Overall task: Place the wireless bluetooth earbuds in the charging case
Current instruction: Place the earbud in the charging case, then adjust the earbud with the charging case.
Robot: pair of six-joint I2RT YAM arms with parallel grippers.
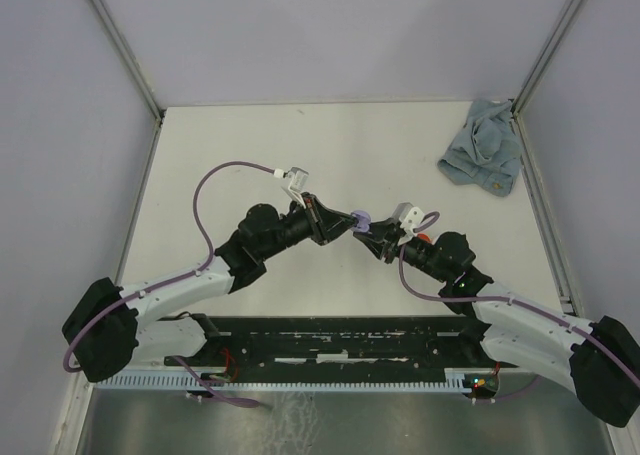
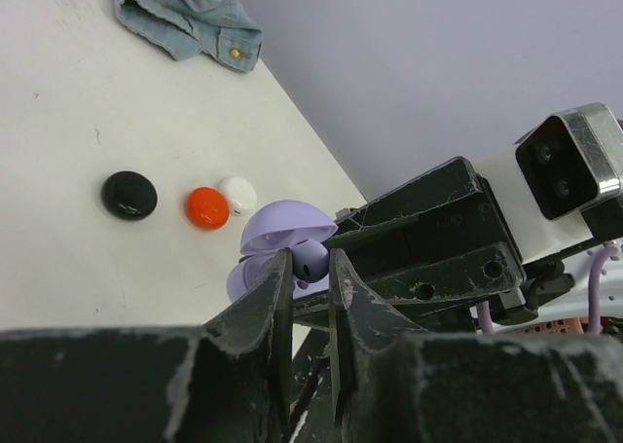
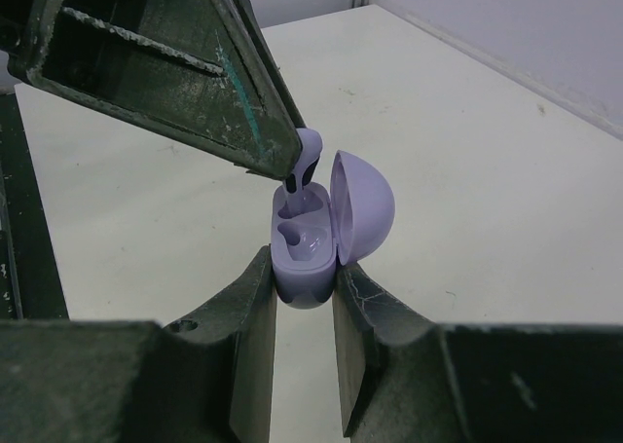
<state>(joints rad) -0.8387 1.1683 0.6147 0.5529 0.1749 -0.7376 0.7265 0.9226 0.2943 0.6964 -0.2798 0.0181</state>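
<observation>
The earbud's stem sits shallow in the case's far slot under my tilted left gripper, so it should open, turn and grab the earbud's head (image 3: pixel 310 145) again.
Above the table's middle, the two grippers meet tip to tip. My right gripper (image 3: pixel 304 270) is shut on the base of the lilac charging case (image 3: pixel 310 253), whose lid (image 3: pixel 363 205) stands open to the right. My left gripper (image 2: pixel 311 260) is shut on a lilac earbud (image 2: pixel 311 259). From the right wrist view, that earbud (image 3: pixel 306 163) hangs from the left fingers (image 3: pixel 195 83) with its stem tip at the case's far slot. The near slot (image 3: pixel 302 239) shows bare. In the top view the case (image 1: pixel 362 219) sits between the left gripper (image 1: pixel 351 218) and the right gripper (image 1: pixel 374 237).
A black disc (image 2: pixel 128 194), a red disc (image 2: pixel 207 207) and a white disc (image 2: pixel 238 194) lie on the table beyond the case. A crumpled blue cloth (image 1: pixel 482 155) lies at the far right corner. Walls enclose the table on three sides.
</observation>
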